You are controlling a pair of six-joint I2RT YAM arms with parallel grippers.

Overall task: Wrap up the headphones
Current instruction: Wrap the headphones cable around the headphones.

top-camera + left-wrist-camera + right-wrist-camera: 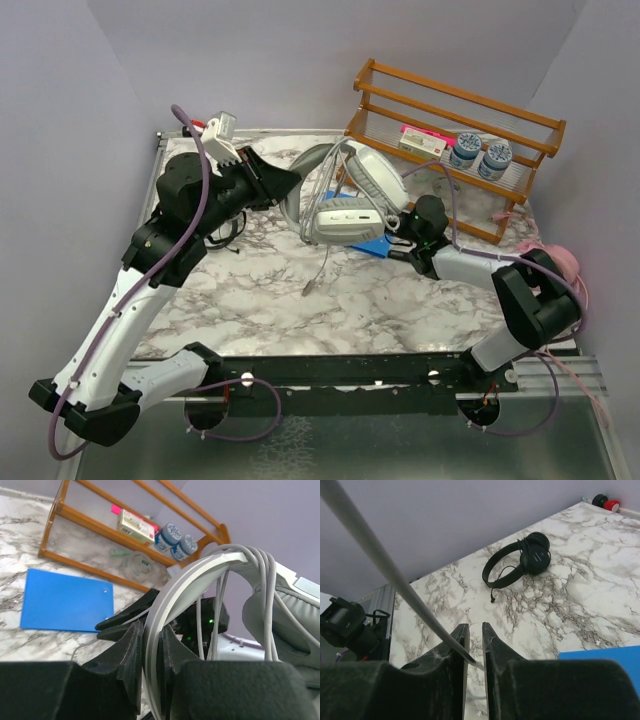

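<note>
The loose end (309, 286) of the grey cable dangles below the large grey-white headphones, and my right gripper should close on it there.
The large grey-white headphones (350, 195) hang above the marble table (400, 310). My left gripper (292, 185) is shut on their headband (152, 645). Several turns of grey cable (262, 580) lie over the band, and its loose end dangles toward the table (312, 283). My right gripper (402, 243) sits just right of the ear cups, open a little. The grey cable (395, 580) crosses its left finger and runs into the gap (475, 626). The black headphones (535, 555) lie on the table, half hidden by my left arm in the top view. The pink headphones (560, 262) lie at the right edge.
A wooden rack (470, 97) stands at the back right with two blue-lidded jars (480, 152) and a small box on it. A blue sheet (65, 600) lies flat under the raised headphones. Purple walls close in on three sides.
</note>
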